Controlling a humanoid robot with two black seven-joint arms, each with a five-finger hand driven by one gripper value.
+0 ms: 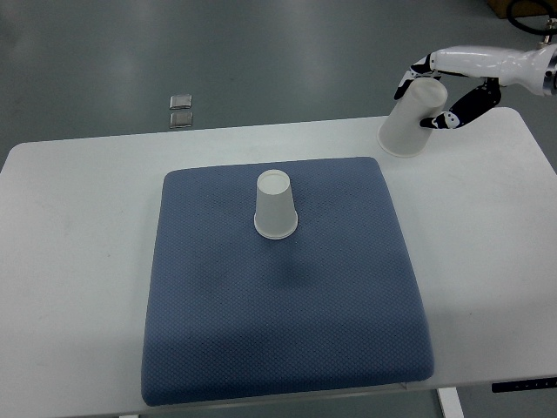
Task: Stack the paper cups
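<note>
My right gripper will let go of the held cup over the top of the standing cup [273,183] on the blue mat.
A white paper cup [275,205] stands upside down on the blue mat [278,313], near the mat's far middle. My right hand [439,94] comes in from the upper right and is shut on a second white paper cup [409,119]. It holds that cup tilted, mouth down and to the left, above the table's far right part, just beyond the mat's far right corner. The held cup is well to the right of the standing cup. The left arm does not show.
The white table [70,226] carries the mat. Two small metal squares [181,111] lie on the grey floor beyond the table's far edge. A brown box corner [500,6] shows at the top right.
</note>
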